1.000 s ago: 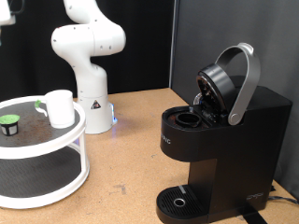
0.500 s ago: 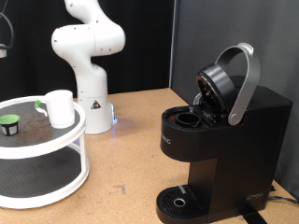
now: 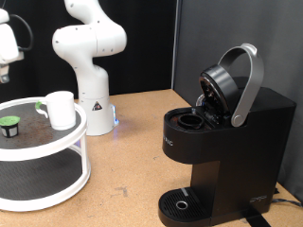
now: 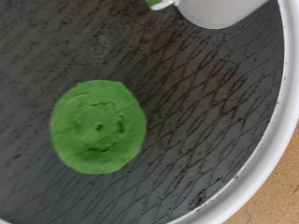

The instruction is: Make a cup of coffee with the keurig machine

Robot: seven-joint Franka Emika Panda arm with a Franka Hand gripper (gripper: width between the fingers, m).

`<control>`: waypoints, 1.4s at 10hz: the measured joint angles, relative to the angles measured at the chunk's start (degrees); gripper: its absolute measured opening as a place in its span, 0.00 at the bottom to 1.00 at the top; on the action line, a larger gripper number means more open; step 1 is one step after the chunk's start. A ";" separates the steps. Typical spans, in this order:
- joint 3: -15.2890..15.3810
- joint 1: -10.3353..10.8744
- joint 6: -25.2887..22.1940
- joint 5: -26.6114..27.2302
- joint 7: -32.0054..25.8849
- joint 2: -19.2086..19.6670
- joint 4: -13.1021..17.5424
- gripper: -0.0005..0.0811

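Note:
Next, I close my gripper on the green top (image 3: 8, 121) (image 4: 98, 127) of the small dark pod, next to the white mug on the stand.
The keurig machine (image 3: 232, 142) stands at the exterior view's right with its lid raised, the pod chamber open, and its round drip tray (image 3: 182, 203) bare. The white mug (image 3: 61, 109) stands on the top tier of a white round stand (image 3: 57, 156) at the left. A small dark pod with a green top (image 3: 9, 125) sits beside it. My gripper (image 3: 5, 59) hangs above the pod at the top left, partly cut off by the frame edge. The wrist view looks straight down on the green pod top (image 4: 97, 126), with the mug's edge (image 4: 220, 11) in the corner. No fingers show there.
The white robot base (image 3: 90, 66) stands behind the stand. The stand has a dark mesh top (image 4: 206, 103), a white rim (image 4: 277, 131) and a lower tier. Bare wooden tabletop (image 3: 133, 161) lies between the stand and the machine.
My hand has come down into the exterior view at the top left, lowering towards the pod on the stand. Nothing else has moved.

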 joint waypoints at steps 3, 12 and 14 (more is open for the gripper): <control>-0.07 0.56 3.27 -0.90 -0.16 0.47 -3.18 0.99; -1.83 -0.08 6.72 -7.99 -2.97 1.27 -7.96 0.99; -2.23 -0.49 8.13 -10.21 -2.91 1.34 -8.94 0.99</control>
